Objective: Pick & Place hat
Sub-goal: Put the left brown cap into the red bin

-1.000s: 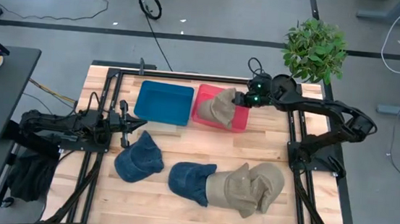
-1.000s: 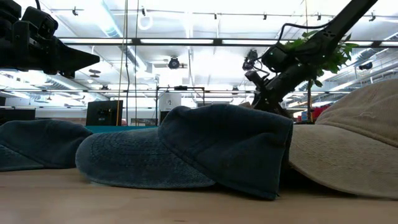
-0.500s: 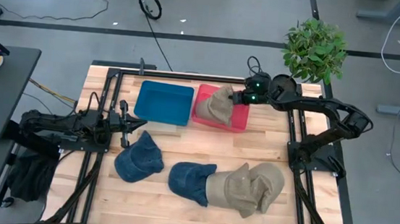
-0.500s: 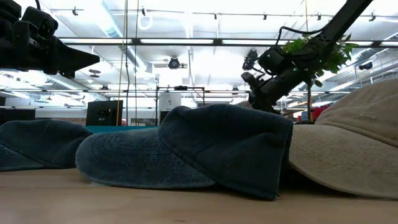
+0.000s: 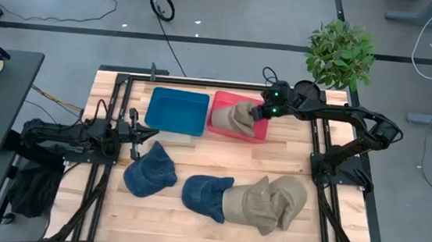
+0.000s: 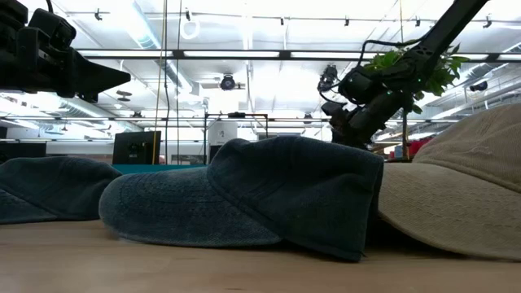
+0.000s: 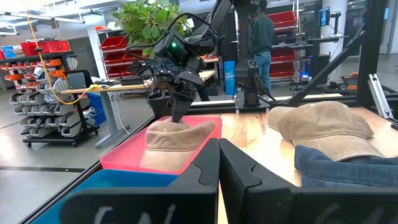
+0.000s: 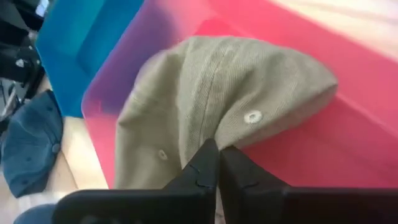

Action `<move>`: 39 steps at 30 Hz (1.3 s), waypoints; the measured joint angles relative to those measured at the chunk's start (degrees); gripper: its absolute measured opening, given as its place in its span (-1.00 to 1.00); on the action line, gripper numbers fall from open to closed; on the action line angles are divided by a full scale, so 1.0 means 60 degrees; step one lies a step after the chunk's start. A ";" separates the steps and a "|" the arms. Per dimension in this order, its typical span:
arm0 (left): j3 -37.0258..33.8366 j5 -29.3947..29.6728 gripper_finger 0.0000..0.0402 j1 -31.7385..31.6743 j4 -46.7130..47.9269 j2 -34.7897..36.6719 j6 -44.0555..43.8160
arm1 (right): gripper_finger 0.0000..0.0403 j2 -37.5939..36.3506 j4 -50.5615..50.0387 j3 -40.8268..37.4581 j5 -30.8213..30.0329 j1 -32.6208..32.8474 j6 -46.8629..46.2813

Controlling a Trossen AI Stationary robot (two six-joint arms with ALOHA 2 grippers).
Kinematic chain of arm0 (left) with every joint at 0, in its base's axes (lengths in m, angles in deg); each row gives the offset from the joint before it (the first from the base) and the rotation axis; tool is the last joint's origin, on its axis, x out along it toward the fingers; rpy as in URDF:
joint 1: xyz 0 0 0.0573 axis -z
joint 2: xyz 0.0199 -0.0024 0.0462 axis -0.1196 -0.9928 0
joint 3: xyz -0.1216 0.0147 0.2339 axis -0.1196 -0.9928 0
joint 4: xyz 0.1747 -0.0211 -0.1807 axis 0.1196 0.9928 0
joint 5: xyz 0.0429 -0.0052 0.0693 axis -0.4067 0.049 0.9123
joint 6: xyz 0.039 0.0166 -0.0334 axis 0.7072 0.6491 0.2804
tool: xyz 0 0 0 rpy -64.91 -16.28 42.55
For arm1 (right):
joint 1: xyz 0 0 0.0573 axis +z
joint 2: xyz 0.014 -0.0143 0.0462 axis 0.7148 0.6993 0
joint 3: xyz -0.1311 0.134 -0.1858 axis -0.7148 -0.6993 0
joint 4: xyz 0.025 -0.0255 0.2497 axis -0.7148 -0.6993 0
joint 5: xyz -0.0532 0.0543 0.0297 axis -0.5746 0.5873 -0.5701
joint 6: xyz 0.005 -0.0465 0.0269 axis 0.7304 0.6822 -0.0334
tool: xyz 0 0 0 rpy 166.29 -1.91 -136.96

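The tan hat's top bunches at my right fingers; next I open them and leave it in the red bin, then move to the tan hats on the table.
A tan hat [image 5: 234, 116] lies in the red tray [image 5: 255, 135], crown up, filling its left half. My right gripper [image 5: 258, 114] stands over the hat's right side, shut on it; the left wrist view shows the right gripper [image 7: 176, 115] pointing down onto the tan hat [image 7: 177, 140]. My left gripper [image 5: 138, 135] waits shut at the table's left edge, just above a blue hat [image 5: 150, 170]. A second blue hat [image 5: 205, 195] and two more tan hats [image 5: 270, 204] lie along the near side. My right gripper [image 8: 218, 148] pinches a fold of cloth on the tan hat's crown [image 8: 214, 127], between two eyelets, with both fingers. It comes from above, slanting in from the table's right. The hat rests on the red tray's floor [image 8: 348, 143], its crown bunched up toward the fingertips.
An empty blue tray [image 5: 177, 110] sits left of the red one at the far side. A potted plant [image 5: 340, 52] stands beyond the far right corner. Bare wood shows between the trays and the row of hats.
My right gripper has moved a little left and then down into the red tray, still shut on the tan hat. The hat, which was already in the tray, still lies there, crown up and bunched.
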 joint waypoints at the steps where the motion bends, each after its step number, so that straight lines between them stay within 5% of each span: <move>1: 0.0001 0.0002 -0.99 0.0000 -0.0002 -0.0001 0.0000 | -0.95 0.0000 0.0184 0.0000 -0.0016 0.0000 -0.0065; 8: -0.0002 0.0004 -0.99 0.0000 -0.0001 0.0000 0.0000 | -0.82 0.0000 0.1500 0.0000 0.0194 -0.0004 -0.0689; 17: -0.0002 0.0003 -0.99 0.0000 -0.0001 -0.0004 -0.0001 | -0.24 -0.0004 0.1378 0.0000 0.2027 -0.0289 -0.0925; 21: -0.0001 0.0001 -0.99 0.0000 -0.0002 -0.0002 -0.0001 | -0.08 -0.0154 0.1179 0.0000 0.2077 -0.0498 -0.0977; 39: 0.0002 0.0004 -0.99 0.0000 -0.0004 -0.0004 0.0000 | -0.41 -0.1719 0.0890 0.0004 -0.0142 0.0351 -0.1956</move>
